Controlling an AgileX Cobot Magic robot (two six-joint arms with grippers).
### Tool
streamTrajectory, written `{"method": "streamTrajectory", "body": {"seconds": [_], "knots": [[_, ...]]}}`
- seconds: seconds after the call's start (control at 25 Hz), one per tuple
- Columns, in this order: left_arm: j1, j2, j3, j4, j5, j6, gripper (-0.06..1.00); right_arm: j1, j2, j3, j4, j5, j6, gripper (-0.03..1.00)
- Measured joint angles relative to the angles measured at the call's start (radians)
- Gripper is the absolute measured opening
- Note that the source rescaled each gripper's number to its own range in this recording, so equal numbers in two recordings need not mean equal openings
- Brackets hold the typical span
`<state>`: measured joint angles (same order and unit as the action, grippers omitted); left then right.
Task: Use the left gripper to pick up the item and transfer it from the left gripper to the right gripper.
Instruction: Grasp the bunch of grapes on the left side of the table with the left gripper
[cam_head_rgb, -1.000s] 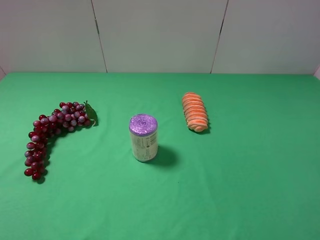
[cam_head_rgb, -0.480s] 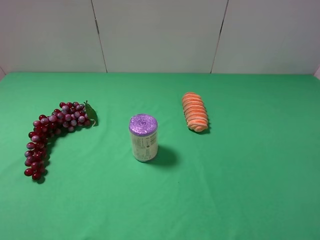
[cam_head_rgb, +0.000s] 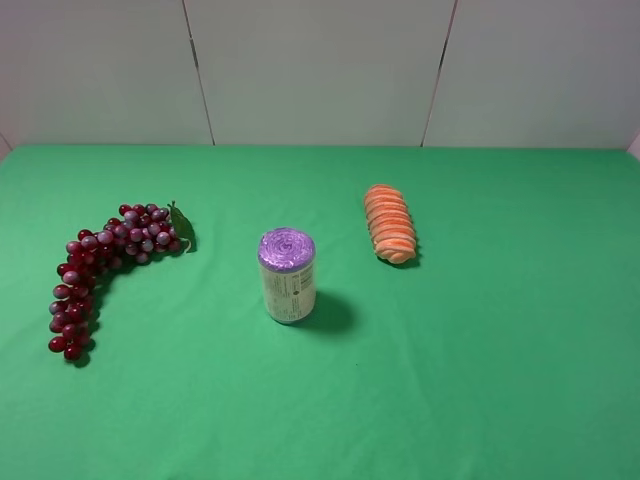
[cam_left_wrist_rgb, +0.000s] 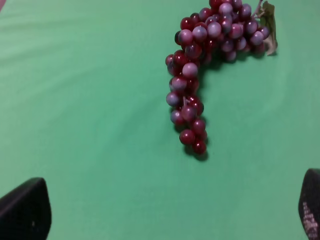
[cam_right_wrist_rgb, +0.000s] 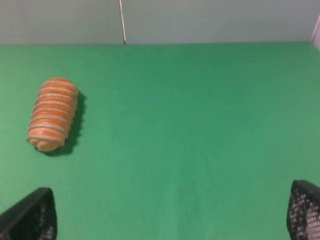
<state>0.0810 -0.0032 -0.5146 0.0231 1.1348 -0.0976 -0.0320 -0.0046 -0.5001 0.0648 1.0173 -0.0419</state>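
My left gripper is to close next on the near end (cam_head_rgb: 75, 313) (cam_left_wrist_rgb: 189, 113) of the bunch of grapes, just behind its last few grapes, opposite the green leaf.
The item, a curved bunch of dark red and purple grapes (cam_head_rgb: 100, 265) with a green leaf (cam_head_rgb: 181, 226) at its far end, lies on the green cloth at the left of the exterior high view. In the left wrist view the grapes (cam_left_wrist_rgb: 205, 65) lie ahead of my left gripper (cam_left_wrist_rgb: 170, 212), whose fingertips (cam_left_wrist_rgb: 25, 210) stand wide apart, open and empty. My right gripper (cam_right_wrist_rgb: 170, 212) is open too, with only cloth between its fingertips (cam_right_wrist_rgb: 305, 210). Neither arm appears in the exterior high view.
A white can with a purple top (cam_head_rgb: 287, 275) stands upright mid-table. An orange ridged bread-like piece (cam_head_rgb: 389, 222) lies right of it and shows in the right wrist view (cam_right_wrist_rgb: 52, 114). A white wall (cam_head_rgb: 320, 70) backs the table.
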Motion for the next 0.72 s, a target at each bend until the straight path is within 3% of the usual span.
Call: {"method": "streamTrajectory", "body": {"seconds": [0.6, 0.72], "knots": [[0.002, 0.0, 0.023, 0.026, -0.06, 0.0, 1.0, 0.0, 0.0, 0.0, 0.001, 0.0, 0.0, 1.0], [0.002, 0.029, 0.009, 0.026, -0.034, 0.0, 1.0, 0.0, 0.0, 0.0, 0.001, 0.0, 0.0, 1.0]]}}
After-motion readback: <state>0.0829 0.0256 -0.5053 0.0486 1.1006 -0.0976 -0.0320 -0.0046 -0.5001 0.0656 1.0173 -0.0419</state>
